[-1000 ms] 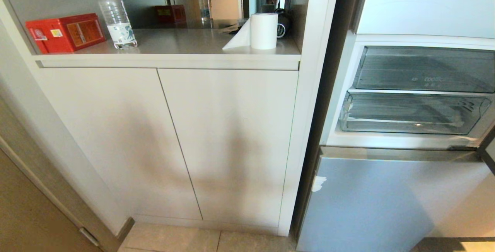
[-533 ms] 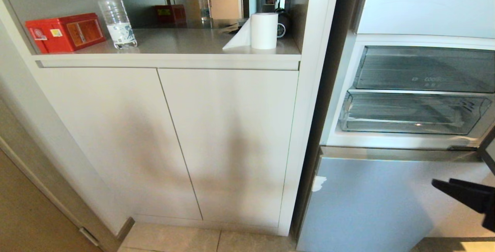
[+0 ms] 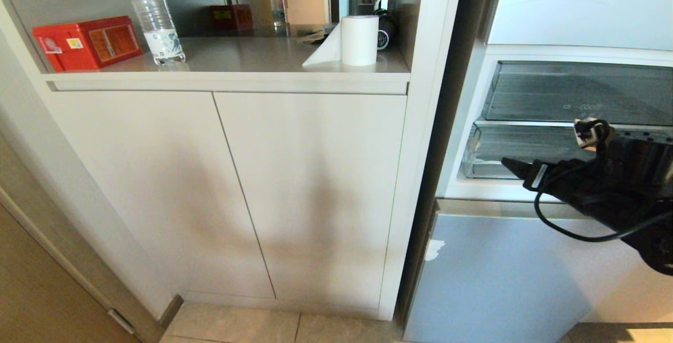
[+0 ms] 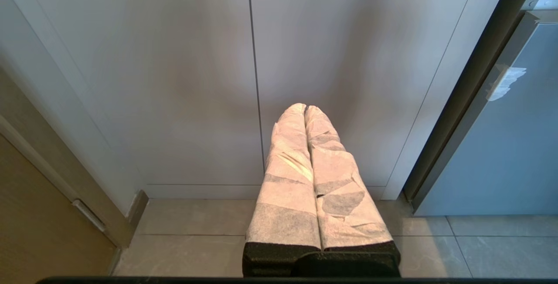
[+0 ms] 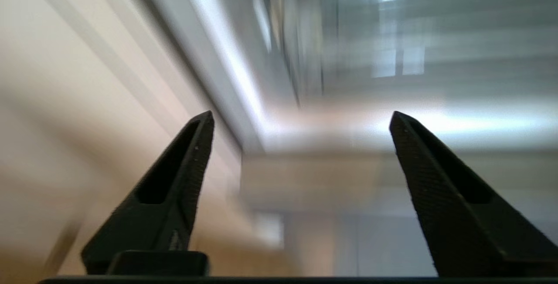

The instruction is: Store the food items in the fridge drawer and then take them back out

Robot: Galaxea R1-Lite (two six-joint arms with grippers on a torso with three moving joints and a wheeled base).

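Note:
I will close my right gripper on the front corner (image 3: 470,152) of the lower clear fridge drawer, at the side that is nearest the white cabinet doors.
The fridge stands open at the right of the head view. Its lower clear fridge drawer (image 3: 499,148) has a ribbed floor and sits pushed in under a clear drawer with faint lettering (image 3: 578,90). My right gripper (image 3: 512,167) hangs in front of the lower drawer's front lip, pointing left. In the right wrist view it (image 5: 301,116) is open, with nothing between its black fingers (image 5: 192,157). My left gripper (image 4: 305,109), its fingers wrapped in white paper, is shut and empty, held low before the cabinet doors. No food items are in view.
A counter (image 3: 236,74) left of the fridge holds a red box (image 3: 87,43), a water bottle (image 3: 156,24) and a white paper roll (image 3: 359,40). Below it are two white cabinet doors (image 3: 310,190). The grey-blue lower fridge door (image 3: 499,274) is closed above the tiled floor (image 4: 196,227).
My right arm has come into the head view from the lower right and risen to the level of the lower drawer. The left arm is still.

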